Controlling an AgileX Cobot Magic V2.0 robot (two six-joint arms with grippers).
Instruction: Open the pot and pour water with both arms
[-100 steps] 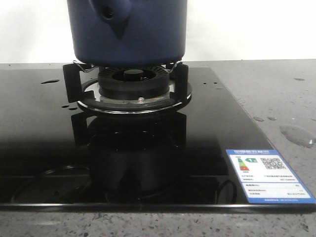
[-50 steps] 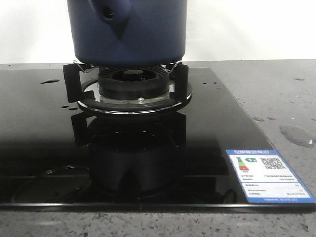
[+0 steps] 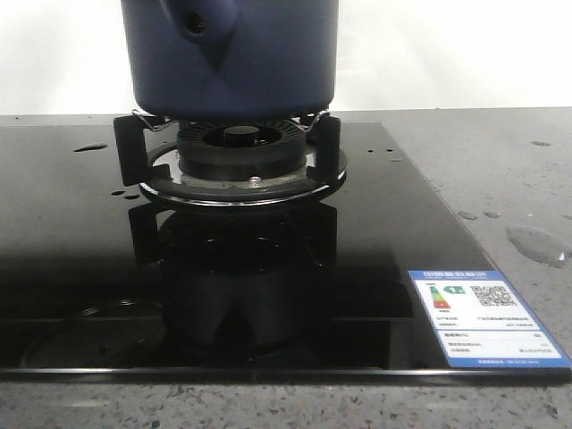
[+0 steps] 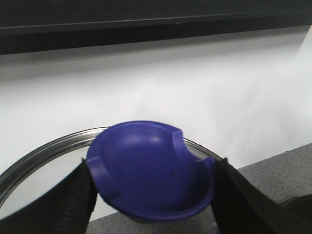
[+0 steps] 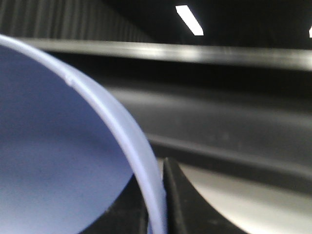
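My right gripper is going to set the periwinkle-blue bowl down, now held by its rim. It will rest on the grey speckled counter (image 3: 554,192), just behind the water puddle.
The dark navy pot (image 3: 232,54) stands on the gas burner (image 3: 237,152), its side stub with the round hole (image 3: 195,25) facing the front; its top is out of view. No gripper shows in the front view. In the left wrist view my left gripper (image 4: 151,195) is shut on the blue knob (image 4: 146,170) of a glass lid with a steel rim (image 4: 44,148), held in the air. In the right wrist view my right gripper (image 5: 156,204) is shut on the rim of a lighter periwinkle-blue bowl (image 5: 53,146). Water shows as a puddle (image 3: 536,243) on the counter.
The burner sits on a black glass cooktop (image 3: 71,232) with a label sticker (image 3: 483,317) at its front right corner. Small drops (image 3: 89,147) lie on the cooktop's left side and on the grey speckled counter (image 3: 500,161) to the right. A white wall stands behind.
The pot has not moved. Only faint reflections near the cooktop's front edge have shifted a little.
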